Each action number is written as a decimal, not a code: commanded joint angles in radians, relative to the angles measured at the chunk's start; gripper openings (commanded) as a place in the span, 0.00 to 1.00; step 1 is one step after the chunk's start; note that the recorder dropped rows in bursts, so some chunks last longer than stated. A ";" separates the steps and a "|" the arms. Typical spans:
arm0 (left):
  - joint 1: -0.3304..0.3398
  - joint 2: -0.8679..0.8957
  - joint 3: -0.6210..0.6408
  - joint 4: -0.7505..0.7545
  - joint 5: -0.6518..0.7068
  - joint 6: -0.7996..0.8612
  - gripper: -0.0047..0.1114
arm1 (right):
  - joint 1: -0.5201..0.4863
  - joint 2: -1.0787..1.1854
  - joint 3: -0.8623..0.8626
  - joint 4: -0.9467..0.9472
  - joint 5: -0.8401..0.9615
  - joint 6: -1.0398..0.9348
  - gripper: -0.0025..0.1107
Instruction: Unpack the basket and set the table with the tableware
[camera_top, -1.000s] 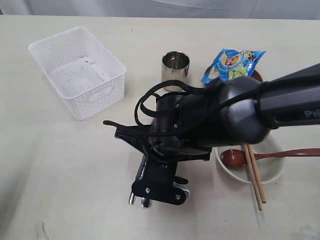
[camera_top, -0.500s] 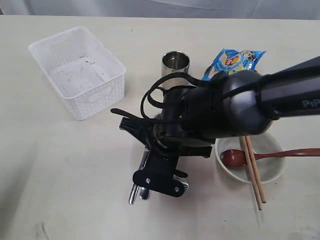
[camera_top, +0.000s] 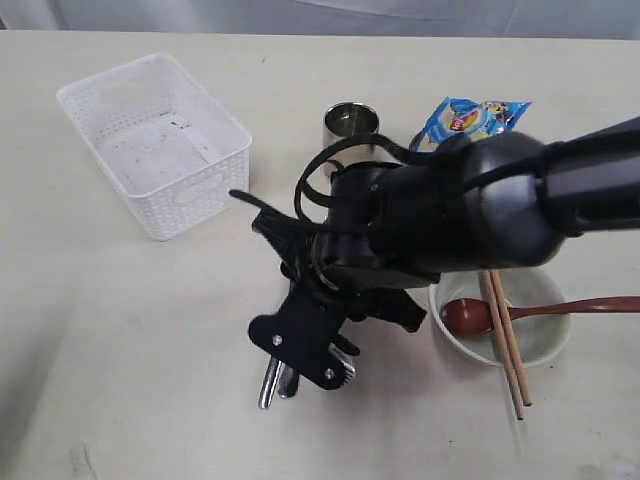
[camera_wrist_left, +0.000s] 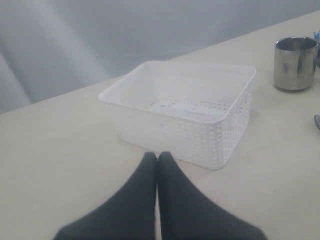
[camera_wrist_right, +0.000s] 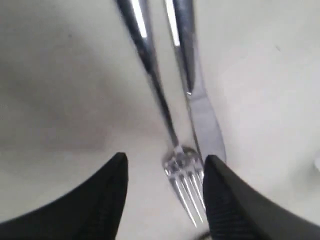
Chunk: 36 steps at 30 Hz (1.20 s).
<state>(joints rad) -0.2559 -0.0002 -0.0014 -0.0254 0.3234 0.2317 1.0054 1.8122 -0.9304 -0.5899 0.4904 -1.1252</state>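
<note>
The fork's teeth lie close against the knife's blade, so the robot's right gripper should turn, grip the fork (camera_wrist_right: 173, 134) by its neck and move the fork away from the knife.
A steel fork (camera_wrist_right: 172, 125) and a steel knife (camera_wrist_right: 192, 100) lie side by side on the table (camera_top: 120, 330). My right gripper (camera_wrist_right: 166, 159) stands open over them, a finger on each side and the fork's tines between the tips. In the exterior view the right gripper (camera_top: 305, 355) covers most of both; only the handle ends (camera_top: 272, 385) stick out. The white basket (camera_top: 155, 140) looks empty. My left gripper (camera_wrist_left: 157, 156) is shut on nothing, well away from the basket and out of the exterior view.
A steel cup (camera_top: 350, 122) and a blue snack bag (camera_top: 468, 125) stand behind the right arm. An off-white bowl (camera_top: 545, 350) at the right holds a wooden spoon (camera_top: 470, 315), with chopsticks (camera_top: 510, 355) across its rim. The cup (camera_wrist_left: 295, 62) also shows beyond the basket.
The right gripper's jaws have spread apart and let go of the fork and knife, which now rest on the table. The gripper has turned and shifted slightly back.
</note>
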 joint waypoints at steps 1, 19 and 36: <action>-0.006 0.000 0.001 -0.005 -0.002 -0.004 0.04 | -0.003 -0.121 0.001 0.015 0.001 0.400 0.41; -0.006 0.000 0.001 -0.005 -0.002 -0.004 0.04 | -0.120 -0.061 -0.022 0.671 0.102 1.895 0.51; -0.006 0.000 0.001 -0.005 -0.002 -0.004 0.04 | -0.186 0.081 -0.172 0.746 0.116 1.722 0.33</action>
<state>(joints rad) -0.2559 -0.0002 -0.0014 -0.0254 0.3234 0.2317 0.8252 1.8651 -1.0446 0.1784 0.5649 0.6285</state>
